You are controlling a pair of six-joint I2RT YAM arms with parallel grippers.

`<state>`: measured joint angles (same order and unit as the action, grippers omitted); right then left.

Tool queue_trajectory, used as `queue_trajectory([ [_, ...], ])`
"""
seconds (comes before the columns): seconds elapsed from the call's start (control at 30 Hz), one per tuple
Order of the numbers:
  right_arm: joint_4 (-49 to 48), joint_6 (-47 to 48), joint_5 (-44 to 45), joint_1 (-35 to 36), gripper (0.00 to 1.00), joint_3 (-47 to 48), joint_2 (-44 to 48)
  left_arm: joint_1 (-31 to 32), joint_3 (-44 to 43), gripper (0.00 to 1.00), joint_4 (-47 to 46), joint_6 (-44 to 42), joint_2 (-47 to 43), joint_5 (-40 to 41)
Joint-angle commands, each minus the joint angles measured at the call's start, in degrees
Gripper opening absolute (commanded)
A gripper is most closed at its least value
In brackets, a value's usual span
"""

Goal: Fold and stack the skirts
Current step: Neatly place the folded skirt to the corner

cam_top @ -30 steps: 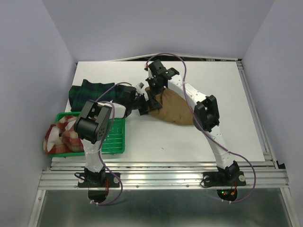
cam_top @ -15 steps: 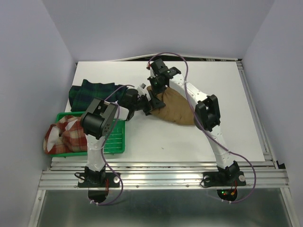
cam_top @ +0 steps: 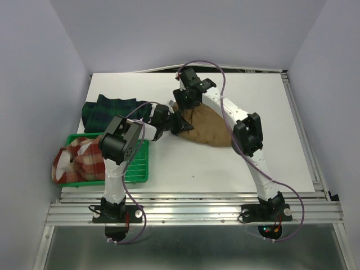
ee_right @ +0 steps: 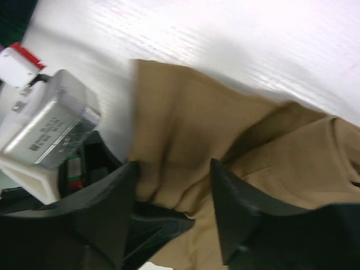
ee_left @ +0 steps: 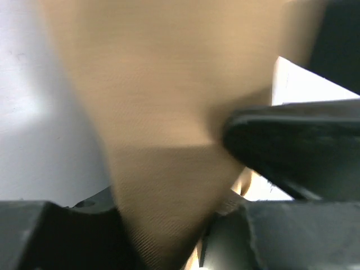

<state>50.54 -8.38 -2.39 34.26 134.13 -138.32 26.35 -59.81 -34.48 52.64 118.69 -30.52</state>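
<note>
My left gripper will let go of the tan skirt on top of the dark tartan skirt [cam_top: 108,111], just beyond the green tray.
The tan skirt [cam_top: 208,130] lies bunched mid-table. My left gripper [cam_top: 179,122] is at its left corner, and in the left wrist view tan cloth [ee_left: 157,112] runs down between the jaws of that gripper [ee_left: 166,236], which are shut on it. My right gripper [cam_top: 185,103] hovers just above the skirt's upper left part. Its fingers [ee_right: 173,166] stand apart over the tan folds [ee_right: 236,140], gripping nothing. The dark tartan skirt [cam_top: 109,109] lies folded flat at the far left. The red plaid skirt [cam_top: 76,163] sits in the green tray [cam_top: 138,169].
The green tray stands at the table's near left corner, by the left arm's base. The left arm's wrist camera box [ee_right: 50,135] is close beside the right gripper. The table's right edge has a metal rail [cam_top: 306,140].
The left gripper slid right onto the tan skirt's corner and closed on it. The right gripper, earlier shut on that cloth, has opened and let go.
</note>
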Motion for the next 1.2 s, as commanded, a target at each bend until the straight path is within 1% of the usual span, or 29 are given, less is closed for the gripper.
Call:
queue_trajectory([
  [0.0,-2.1,0.5,7.9,0.5,0.67,1.2,5.9,-0.5,1.0,0.37,3.3,-1.1,-3.9,1.9],
  [0.03,-2.3,0.6,9.1,-0.8,0.76,1.1,6.1,-0.7,1.3,0.37,4.4,-1.2,-4.6,2.3],
  [0.07,-2.6,1.0,10.2,-1.4,0.83,0.7,6.4,-0.9,1.3,0.37,5.6,-2.2,-5.2,2.8],
  [0.13,-2.7,1.6,12.3,-3.0,0.86,0.0,7.3,-1.0,0.8,0.35,8.9,-3.7,-7.0,4.1],
  [0.2,-2.7,1.7,12.2,-5.8,0.89,-0.9,7.7,-1.0,-2.1,0.29,12.8,-7.6,-7.9,5.4],
  [0.23,-2.8,1.9,11.4,-6.7,0.90,-1.1,8.5,-1.0,-3.4,0.23,16.9,-9.4,-8.1,6.8],
  [0.27,-2.8,2.2,11.1,-8.2,0.91,-1.6,8.8,-1.0,-6.4,0.22,20.9,-13.1,-8.6,7.8],
  [0.3,-2.8,2.4,10.7,-9.0,0.93,-1.8,9.2,-1.0,-7.7,0.18,20.9,-13.1,-9.0,8.9],
  [0.33,-2.8,2.8,9.9,-10.7,0.97,-2.1,9.9,-1.0,-10.6,0.00,25.4,-17.1,-9.3,12.5],
  [0.4,-2.7,3.8,8.7,-11.9,1.00,-3.2,10.5,-1.0,-12.9,0.00,30.8,-20.7,-10.2,17.9],
  [0.43,-2.7,4.3,9.3,-12.5,1.00,-3.6,11.2,-1.1,-13.9,0.00,32.4,-24.6,-10.5,19.3],
  [0.5,-2.8,5.2,9.2,-14.3,1.00,-4.6,11.7,-1.1,-16.6,0.00,34.5,-28.7,-11.5,21.9],
  [0.53,-2.8,5.3,9.0,-15.0,1.00,-5.1,12.1,-1.1,-17.3,0.00,37.6,-32.7,-12.0,24.5],
  [0.6,-2.8,5.8,8.5,-16.2,1.00,-5.6,12.5,-1.5,-19.7,0.00,40.8,-36.5,-13.1,27.2],
  [0.73,-2.8,6.4,8.1,-18.3,1.00,-6.8,13.3,-4.2,-22.8,0.00,44.4,-44.1,-15.3,26.5],
  [0.87,-2.8,6.5,7.9,-18.8,1.00,-8.1,13.9,-7.2,-26.0,0.00,51.0,-49.7,-17.2,21.8],
  [1.03,-2.8,6.4,7.5,-18.8,1.00,-8.8,14.2,-11.6,-28.0,0.00,54.1,-52.6,-19.1,21.1],
  [1.07,-2.7,6.1,7.4,-18.8,1.00,-9.2,14.2,-13.6,-28.8,0.00,54.6,-54.2,-19.0,20.2],
  [1.17,-2.7,5.9,6.4,-18.8,1.00,-10.1,14.6,-16.1,-29.6,0.00,56.2,-55.6,-19.2,17.7],
])
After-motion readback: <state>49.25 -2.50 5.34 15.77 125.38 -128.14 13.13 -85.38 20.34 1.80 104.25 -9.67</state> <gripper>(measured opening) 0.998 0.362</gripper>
